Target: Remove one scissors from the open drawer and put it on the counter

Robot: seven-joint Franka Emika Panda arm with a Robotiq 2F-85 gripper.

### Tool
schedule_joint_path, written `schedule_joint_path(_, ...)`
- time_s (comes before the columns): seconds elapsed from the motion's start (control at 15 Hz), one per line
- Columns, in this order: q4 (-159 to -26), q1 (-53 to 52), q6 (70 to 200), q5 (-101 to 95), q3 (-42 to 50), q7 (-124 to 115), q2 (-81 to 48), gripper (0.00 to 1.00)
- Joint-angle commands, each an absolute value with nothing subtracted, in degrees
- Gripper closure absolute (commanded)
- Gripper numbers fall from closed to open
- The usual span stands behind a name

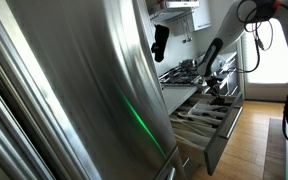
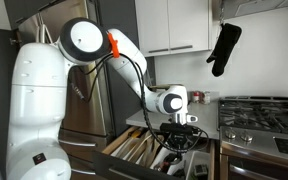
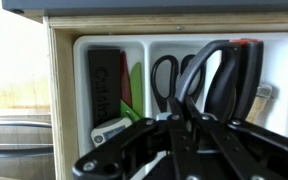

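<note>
Next, my gripper sets the black scissors down on the counter (image 1: 169,96) between the steel fridge and the gas hob.
The drawer (image 2: 134,150) stands open below the counter (image 2: 206,122); it also shows in an exterior view (image 1: 212,128). In the wrist view its wooden frame (image 3: 62,90) holds a white divider insert with black-handled scissors (image 3: 167,78) and a larger black-handled pair (image 3: 222,75). My gripper (image 3: 177,104) is low over the drawer, and it shows in both exterior views (image 2: 176,140) (image 1: 216,88). Its fingers are closed together at the base of the larger pair's handles. The blades are hidden behind the fingers.
A gas hob with black grates (image 2: 259,112) sits in the counter to one side. A black oven mitt (image 2: 224,48) hangs above it. The shiny steel fridge side (image 1: 74,90) fills much of an exterior view. A black box (image 3: 104,80) and a green item (image 3: 134,88) lie in the insert.
</note>
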State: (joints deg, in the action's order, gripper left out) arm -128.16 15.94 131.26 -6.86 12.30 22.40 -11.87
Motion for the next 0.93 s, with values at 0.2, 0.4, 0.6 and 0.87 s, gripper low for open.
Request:
schedule_joint_path(0.2, -135.7, 16.7, 127.5, 3.0, 12.0, 43.4, 2.3, 0.98)
schedule_joint_path(0.4, -137.2, 16.0, 126.1, 8.8, 14.0, 52.1, 7.3, 0.98)
schedule_joint_path(0.6, -135.4, 14.9, 126.9, 8.7, 14.9, 51.6, 5.6, 0.98)
schedule_joint_path(0.87, -135.6, 14.7, 126.9, 9.0, 15.3, 52.2, 6.1, 0.91)
